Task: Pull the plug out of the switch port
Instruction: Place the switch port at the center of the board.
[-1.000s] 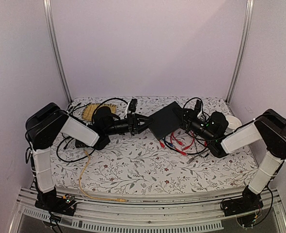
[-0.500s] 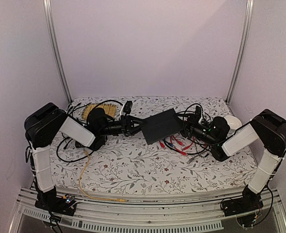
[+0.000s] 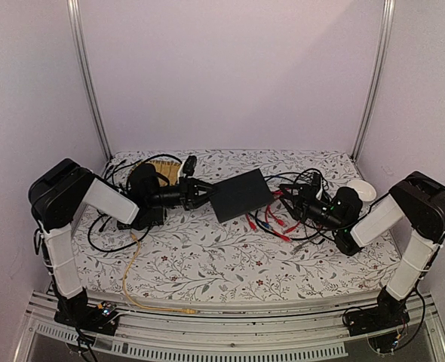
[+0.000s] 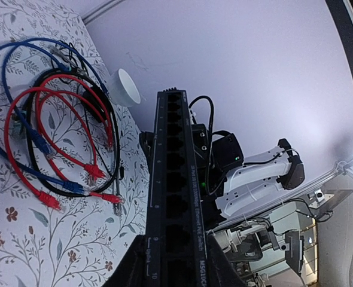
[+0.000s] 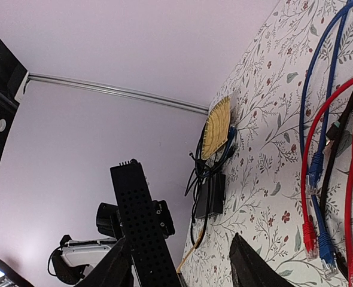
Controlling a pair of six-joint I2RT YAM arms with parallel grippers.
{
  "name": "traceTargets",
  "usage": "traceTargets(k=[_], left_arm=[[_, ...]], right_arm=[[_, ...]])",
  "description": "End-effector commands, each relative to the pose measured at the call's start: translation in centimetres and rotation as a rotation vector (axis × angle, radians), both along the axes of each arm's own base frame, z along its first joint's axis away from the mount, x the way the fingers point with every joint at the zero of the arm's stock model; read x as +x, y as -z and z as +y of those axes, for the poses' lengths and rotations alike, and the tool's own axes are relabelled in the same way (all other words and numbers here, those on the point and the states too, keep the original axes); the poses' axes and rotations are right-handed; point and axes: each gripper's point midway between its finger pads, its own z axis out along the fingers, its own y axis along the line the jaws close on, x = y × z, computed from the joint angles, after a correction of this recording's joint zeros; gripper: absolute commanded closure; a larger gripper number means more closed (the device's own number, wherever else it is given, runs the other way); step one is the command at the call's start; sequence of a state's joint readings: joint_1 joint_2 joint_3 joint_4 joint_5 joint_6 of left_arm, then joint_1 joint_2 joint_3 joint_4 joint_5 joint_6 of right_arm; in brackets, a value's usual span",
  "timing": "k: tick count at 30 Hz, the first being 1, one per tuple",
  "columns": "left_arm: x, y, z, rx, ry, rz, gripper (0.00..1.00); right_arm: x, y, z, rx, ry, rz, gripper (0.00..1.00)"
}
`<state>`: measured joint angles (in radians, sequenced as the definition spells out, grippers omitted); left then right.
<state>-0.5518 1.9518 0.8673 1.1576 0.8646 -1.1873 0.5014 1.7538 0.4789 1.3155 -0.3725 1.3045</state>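
Note:
Next, I set the black switch down with my left gripper and let go of it on the open cloth (image 3: 240, 228) (image 4: 42, 230) beside the plugs of the loose red cables.
My left gripper (image 3: 200, 192) is shut on the left end of the flat black switch (image 3: 241, 194), which it holds high above the cloth. In the left wrist view the switch's port row (image 4: 172, 161) runs up between my fingers (image 4: 128, 266). The ports I see hold no plug. My right gripper (image 3: 292, 202) stands open just right of the switch, apart from it. Its wrist view shows the switch's perforated edge (image 5: 137, 215) beyond the left finger (image 5: 119, 263). Red cables (image 3: 275, 222) and blue cables (image 4: 21, 60) lie loose on the cloth, their plugs (image 5: 308, 236) free.
A dark grey box (image 3: 128, 222) with a yellow cable (image 3: 132, 279) sits by the left arm, among black cable loops. A woven yellow mat (image 3: 143, 170) lies at the back left. A white bowl (image 3: 362, 188) sits at the back right. Walls close three sides.
My right gripper has opened and drawn back to the right, away from the switch. My left gripper has carried the switch leftward, and it now lies flatter.

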Motion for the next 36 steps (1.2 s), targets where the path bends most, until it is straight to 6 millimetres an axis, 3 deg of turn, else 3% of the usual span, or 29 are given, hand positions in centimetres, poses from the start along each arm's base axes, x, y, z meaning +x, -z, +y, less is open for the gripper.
traceTargets(k=[1, 9, 18, 36], left_arm=[[-0.2, -2.1, 1.0, 0.005, 0.015, -0.101, 0.99], [-0.1, 2.1, 1.8, 0.154, 0.045, -0.021, 0.99], [0.6, 5.2, 2.4, 0.279, 0.059, 0.033, 1.0], [1.9, 8.2, 4.8, 0.391, 0.063, 0.21, 1.0]], right_arm=[[0.1, -0.3, -1.1, -0.027, 0.04, -0.024, 0.47], [0.7, -0.6, -2.1, -0.08, 0.077, -0.038, 0.46], [1.3, -0.9, -2.4, -0.111, 0.083, -0.049, 0.46], [1.6, -1.3, -2.4, -0.099, 0.068, -0.048, 0.46]])
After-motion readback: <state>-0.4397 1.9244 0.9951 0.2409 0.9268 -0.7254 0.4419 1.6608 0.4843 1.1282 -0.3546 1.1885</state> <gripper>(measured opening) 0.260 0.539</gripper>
